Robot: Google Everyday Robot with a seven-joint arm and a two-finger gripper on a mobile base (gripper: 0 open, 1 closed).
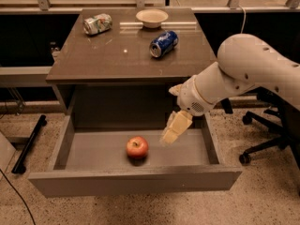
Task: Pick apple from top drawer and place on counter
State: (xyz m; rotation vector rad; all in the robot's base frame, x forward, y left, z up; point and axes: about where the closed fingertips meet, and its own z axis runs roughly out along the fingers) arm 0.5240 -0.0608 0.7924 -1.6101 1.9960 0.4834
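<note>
The robot's gripper will close around the middle of the red apple [138, 147] lying on the bottom of the open top drawer.
A small red apple [137, 147] with yellowish patches lies on the grey floor of the open top drawer [93, 151], a little left of the middle. My gripper [172, 130] hangs over the drawer on the white arm, just right of the apple and slightly above it, not touching it. Nothing is in it. The glossy grey-brown counter [117, 55] is above and behind the drawer.
On the counter lie a blue soda can [163, 43] on its side, a crushed silver can [97, 23] at the back left and a pale bowl [152, 17] at the back. An office chair base [262, 144] stands on the floor at right. A black bar [29, 144] lies at left.
</note>
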